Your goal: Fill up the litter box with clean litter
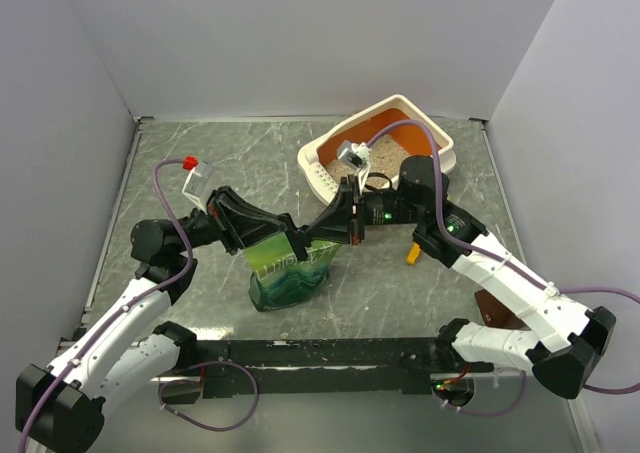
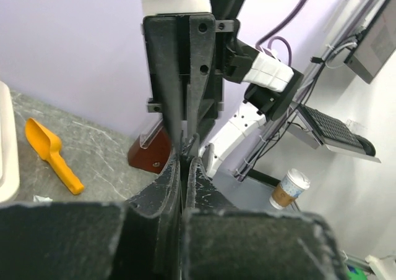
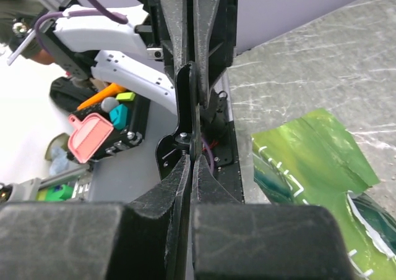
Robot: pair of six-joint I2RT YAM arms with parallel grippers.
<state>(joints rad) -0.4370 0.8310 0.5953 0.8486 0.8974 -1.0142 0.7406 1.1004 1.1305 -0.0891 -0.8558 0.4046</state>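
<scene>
My left gripper is on the blades of the black scissors and a handle sticks out beside my right gripper's fingers, so my right gripper will open and take both handles (image 3: 183, 149).
The cream litter box (image 1: 440, 145) with its orange inside stands at the back right. Clean litter (image 1: 383, 154) lies in it as a beige grainy patch. A green bag (image 1: 287, 276) stands upright in the middle of the table. Both grippers meet tip to tip over its top edge. My left gripper (image 1: 300, 241) (image 2: 184, 153) is shut on a thin black scissors-like tool. My right gripper (image 1: 322, 231) (image 3: 193, 159) faces it, nearly shut, with no bag between its jaws. The bag's green side (image 3: 309, 162) shows in the right wrist view. The box's cream rim (image 2: 5, 144) shows at the left wrist view's left edge.
An orange scoop (image 1: 412, 255) (image 2: 52, 153) lies on the table between the bag and the right arm, partly under that arm. A brown block (image 1: 496, 310) (image 2: 150, 155) sits near the right arm's base. White walls close in the table on three sides.
</scene>
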